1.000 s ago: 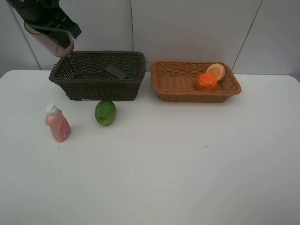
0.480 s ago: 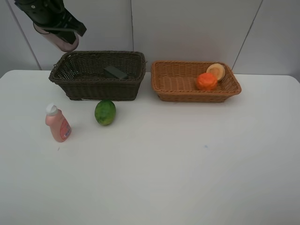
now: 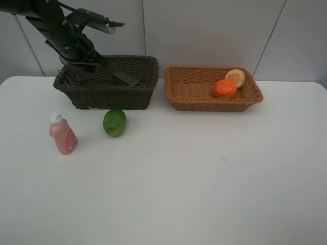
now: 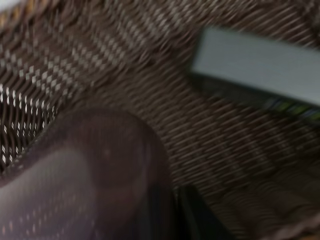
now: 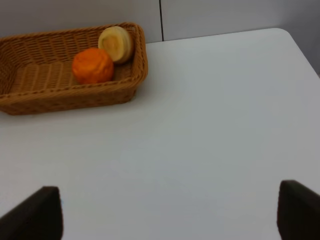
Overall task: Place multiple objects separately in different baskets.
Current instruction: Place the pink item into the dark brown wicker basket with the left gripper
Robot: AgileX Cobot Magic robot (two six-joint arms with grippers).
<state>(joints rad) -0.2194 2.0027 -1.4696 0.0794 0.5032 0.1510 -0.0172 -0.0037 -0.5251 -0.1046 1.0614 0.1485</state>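
Note:
The translucent mauve cup will go down from my left gripper in the dark brown basket's end (image 3: 89, 81) (image 4: 111, 159) farthest from the light tan basket.
My left gripper (image 3: 80, 69) reaches down into the left end of the dark brown basket (image 3: 104, 96), shut on the translucent mauve cup (image 4: 90, 170), which hangs just above the woven floor. A dark rectangular block (image 3: 125, 78) (image 4: 255, 62) lies in the same basket. The light tan basket (image 3: 204, 105) holds an orange (image 3: 225, 88) (image 5: 92, 65) and a pale peach-like fruit (image 3: 235, 77) (image 5: 116, 44). On the table stand a green round fruit (image 3: 114, 122) and a pink bottle (image 3: 63, 135). My right gripper (image 5: 167, 215) is open over bare table, out of the exterior view.
The two baskets stand side by side at the back of the white table (image 3: 194, 173), close to the wall. The pink bottle and green fruit sit just in front of the dark basket.
My left arm has swung down from above the dark basket's back left corner, carrying the cup into the basket. Nothing else has moved.

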